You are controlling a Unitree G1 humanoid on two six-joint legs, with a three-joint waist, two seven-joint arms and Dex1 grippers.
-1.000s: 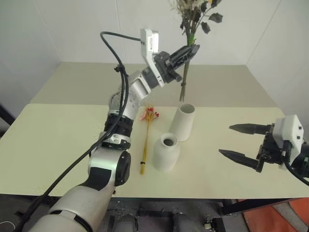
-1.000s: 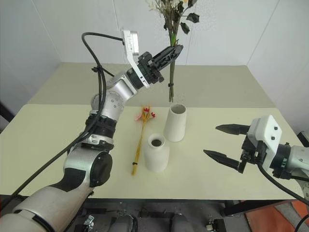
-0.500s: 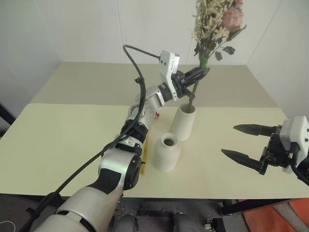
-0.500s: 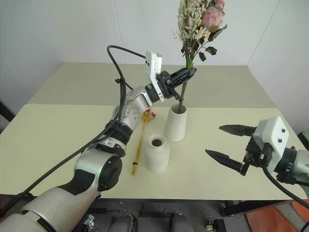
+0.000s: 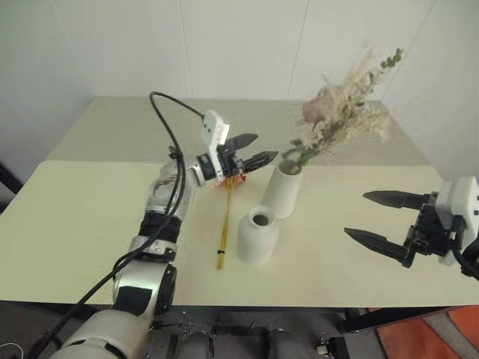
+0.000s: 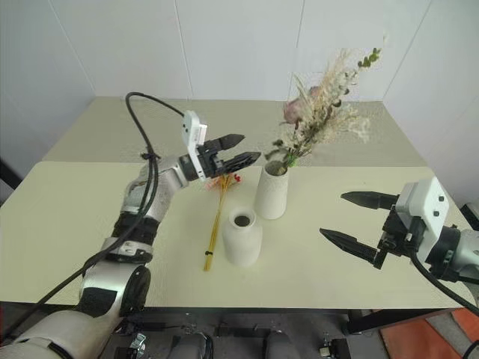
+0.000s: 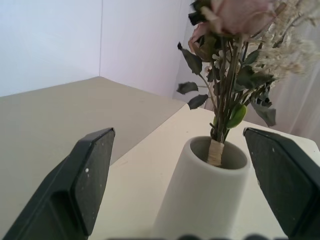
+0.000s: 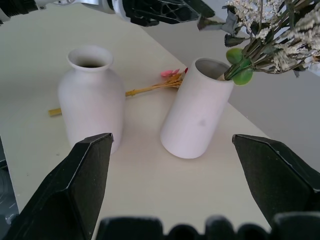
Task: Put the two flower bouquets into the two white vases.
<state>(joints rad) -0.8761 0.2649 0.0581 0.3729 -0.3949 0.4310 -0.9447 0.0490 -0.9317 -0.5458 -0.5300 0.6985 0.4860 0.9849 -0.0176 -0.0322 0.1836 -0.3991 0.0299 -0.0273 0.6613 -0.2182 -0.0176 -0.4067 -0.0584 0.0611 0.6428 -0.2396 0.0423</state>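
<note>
The robot's left gripper will next go to the slim yellow-orange bundle and close on the middle of its stems (image 5: 226,214), between the red flowers and black tie.
The bushy bouquet (image 5: 340,120) of pink roses and cream sprigs stands with its stems inside the taller white vase (image 5: 283,193) and leans to the right. My left gripper (image 5: 266,146) is open just left of that vase's mouth, apart from the stems, holding nothing. The shorter, narrow-mouthed vase (image 5: 257,236) stands in front with nothing in it. The slim yellow-orange bundle (image 5: 224,224) with small red flowers lies flat on the table, left of both vases. My right gripper (image 5: 355,215) hangs open to the right of the vases, holding nothing.
The cream table (image 5: 90,217) has bare room on its left and right sides. A second tabletop (image 5: 135,127) adjoins at the back, with white walls behind it. My left arm's black cable (image 5: 176,112) loops above the arm.
My left gripper lowered the bushy bouquet into the taller vase, opened, let it go, and drew back down and to the left. The bouquet now leans right. My right gripper stayed put.
</note>
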